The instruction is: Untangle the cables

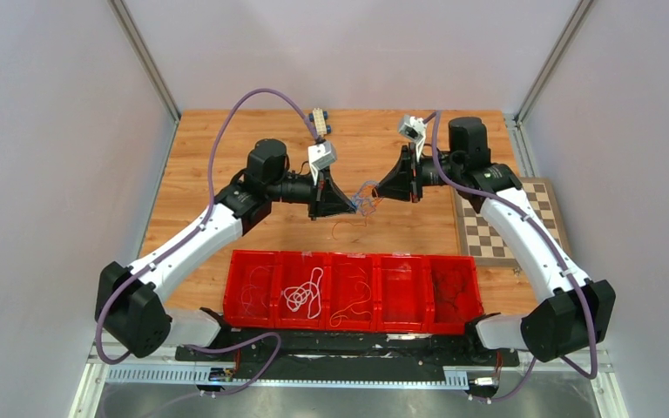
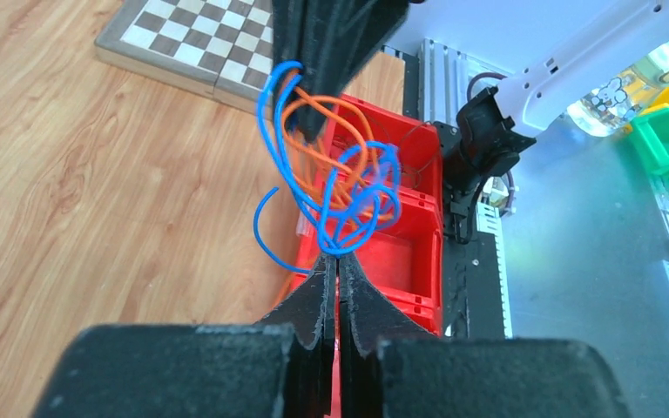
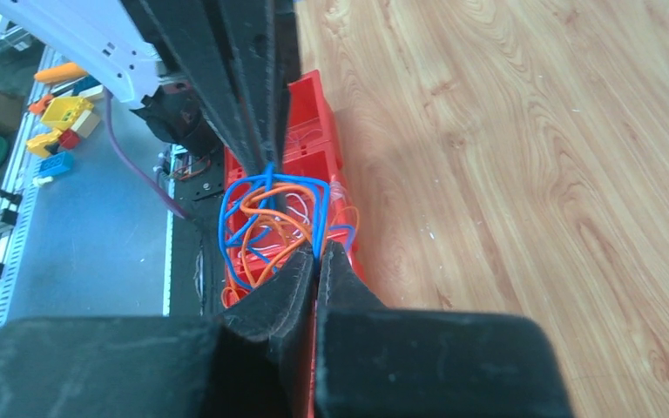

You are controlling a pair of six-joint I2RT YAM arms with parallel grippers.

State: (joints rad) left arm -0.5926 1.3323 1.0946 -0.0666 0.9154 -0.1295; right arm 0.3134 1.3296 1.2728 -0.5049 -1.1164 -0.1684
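Note:
The blue cable, with orange loops (image 2: 363, 131) woven through, is held by both grippers, so next my left gripper should open and let go of it while my right gripper keeps holding the tangle.
A small tangle of blue and orange cables (image 1: 367, 198) hangs in the air between my two grippers above the wooden table. My left gripper (image 1: 354, 204) is shut on the blue cable (image 2: 340, 251) at the tangle's near end. My right gripper (image 1: 378, 193) is shut on the blue cable (image 3: 318, 248) from the other side. In the left wrist view the tangle (image 2: 340, 178) spans the short gap between both fingertips, with orange loops (image 2: 348, 157) woven through the blue. An orange strand (image 1: 341, 228) dangles down toward the table.
A red tray (image 1: 353, 259) with five compartments lies near the arm bases; a white cable (image 1: 303, 293), an orange cable (image 1: 351, 309) and dark cables (image 1: 453, 296) lie in separate compartments. A chessboard (image 1: 510, 226) lies at the right. A small toy car with blue wheels (image 1: 320, 119) sits at the far table edge.

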